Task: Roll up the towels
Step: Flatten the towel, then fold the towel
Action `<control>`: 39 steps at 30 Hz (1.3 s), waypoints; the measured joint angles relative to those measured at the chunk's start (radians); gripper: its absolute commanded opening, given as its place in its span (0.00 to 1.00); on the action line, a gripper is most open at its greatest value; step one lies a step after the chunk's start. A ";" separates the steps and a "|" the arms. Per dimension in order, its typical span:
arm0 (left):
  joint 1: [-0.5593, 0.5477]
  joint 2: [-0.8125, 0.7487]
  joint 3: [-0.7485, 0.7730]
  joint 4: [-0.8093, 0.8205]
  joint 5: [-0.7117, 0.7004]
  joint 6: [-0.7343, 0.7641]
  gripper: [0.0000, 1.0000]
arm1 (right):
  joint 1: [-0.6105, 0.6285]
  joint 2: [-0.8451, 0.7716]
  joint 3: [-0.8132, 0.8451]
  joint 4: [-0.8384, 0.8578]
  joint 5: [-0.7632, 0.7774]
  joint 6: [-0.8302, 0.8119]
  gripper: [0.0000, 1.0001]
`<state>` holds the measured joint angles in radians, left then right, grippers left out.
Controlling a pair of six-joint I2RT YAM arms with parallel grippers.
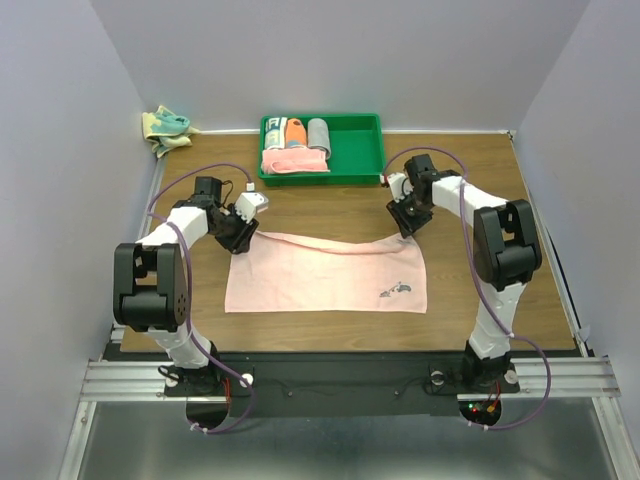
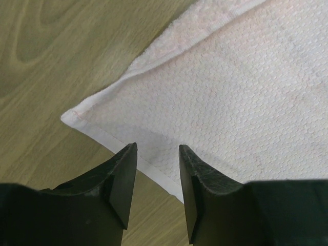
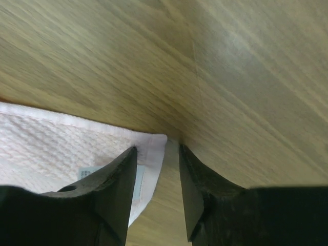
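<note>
Next, my left gripper grabs the pink towel's far corner (image 1: pixel 250 235) (image 2: pixel 74 117), at the end of the far edge opposite the towel's small label.
A pale peach-pink towel (image 1: pixel 325 275) lies flat on the wooden table, with a small dark mark (image 1: pixel 397 291) near its front right corner. My left gripper (image 1: pixel 243 235) is at its far left corner. In the left wrist view that gripper (image 2: pixel 158 148) is open and straddles the white hem (image 2: pixel 102 134). My right gripper (image 1: pixel 407 222) is at the far right corner. There the jaws (image 3: pixel 158 149) stand open over the towel's corner (image 3: pixel 154 146), pinching nothing. A teal and yellow towel (image 1: pixel 165 128) lies crumpled past the table's back left edge.
A green tray (image 1: pixel 360 150) stands at the back centre, holding rolled cloths in orange (image 1: pixel 294 132), grey (image 1: pixel 318 133) and pink (image 1: pixel 293 162). White walls close in the table on three sides. A small label (image 3: pixel 87 171) is sewn near the pink towel's right corner.
</note>
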<state>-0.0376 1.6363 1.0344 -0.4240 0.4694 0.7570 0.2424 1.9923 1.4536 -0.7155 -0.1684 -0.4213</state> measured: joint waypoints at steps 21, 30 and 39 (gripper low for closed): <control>0.000 0.007 -0.086 0.032 -0.093 0.001 0.49 | 0.009 -0.053 -0.132 0.248 0.313 0.060 0.39; 0.000 0.004 -0.010 0.002 -0.031 -0.039 0.50 | -0.007 -0.148 -0.172 0.224 0.203 0.063 0.49; 0.000 0.050 0.141 0.078 -0.035 -0.126 0.46 | -0.013 -0.182 -0.119 0.203 0.136 0.055 0.53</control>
<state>-0.0376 1.6859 1.1751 -0.3462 0.4343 0.6312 0.2298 1.8107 1.3350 -0.5121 -0.0326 -0.3660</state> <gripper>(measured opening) 0.468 0.517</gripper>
